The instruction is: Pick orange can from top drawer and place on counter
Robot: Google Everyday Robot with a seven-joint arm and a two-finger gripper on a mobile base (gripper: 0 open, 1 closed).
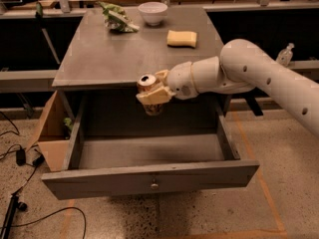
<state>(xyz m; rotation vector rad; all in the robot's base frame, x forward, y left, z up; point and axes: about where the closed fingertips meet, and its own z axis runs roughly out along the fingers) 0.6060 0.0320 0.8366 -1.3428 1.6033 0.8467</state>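
The orange can will be released from my gripper on the counter (134, 62), in the spot that is between the green bag and the open drawer.
The orange can (149, 85) is held upright in my gripper (154, 92), its silver top level with the front edge of the counter (114, 54). The gripper's fingers are shut around the can's body. The can hangs in the air above the open top drawer (149, 178), in front of the cabinet's front edge. The drawer is pulled far out and its inside shows nothing else. Its front panel has a small round knob (154, 185). My white arm reaches in from the right.
On the counter stand a white bowl (152, 11) at the back, a yellow sponge (181, 38) to the right and a green crumpled bag (117, 19) at the back left. A cardboard box (51, 133) sits on the floor left of the cabinet. Cables lie at the lower left.
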